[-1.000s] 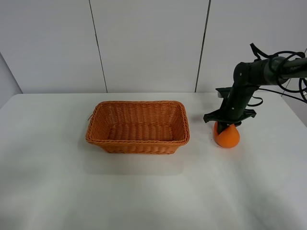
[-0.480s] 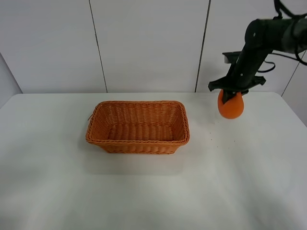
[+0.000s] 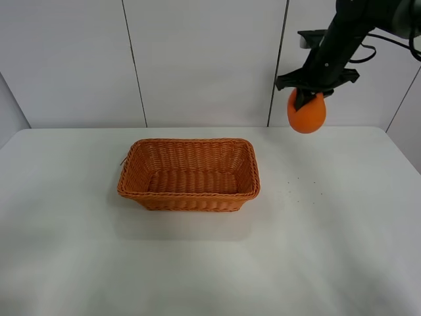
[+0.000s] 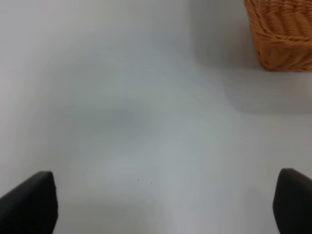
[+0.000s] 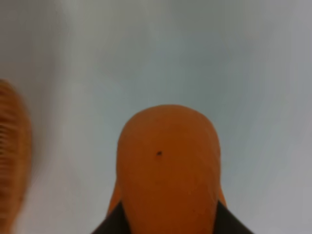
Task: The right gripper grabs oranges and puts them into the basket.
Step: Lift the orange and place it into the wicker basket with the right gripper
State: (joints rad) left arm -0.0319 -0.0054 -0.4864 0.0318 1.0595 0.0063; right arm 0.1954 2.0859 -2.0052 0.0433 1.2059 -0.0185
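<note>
The robot's right gripper will release the orange, now high above the table, in the middle of the empty basket [image 3: 192,166], near the basket's back side.
My right gripper [image 3: 308,99] is shut on the orange [image 3: 306,114] and holds it high in the air, well above the table and to the right of the basket [image 3: 189,174]. The orange hangs below the claw. In the right wrist view the orange [image 5: 168,173] fills the lower middle between the fingers, with a blurred edge of the basket [image 5: 10,161] at one side. The basket is empty. The left gripper [image 4: 161,204] shows only its two dark fingertips, spread wide over bare table, with a corner of the basket [image 4: 282,34] ahead.
The white table [image 3: 210,263] carries only the basket. A grey panelled wall [image 3: 197,59] stands behind it. The right arm's cables [image 3: 395,33] hang at the upper right.
The right gripper has lifted the orange from the table at the right up into the air and carried it slightly left, toward the basket. The basket has not moved.
</note>
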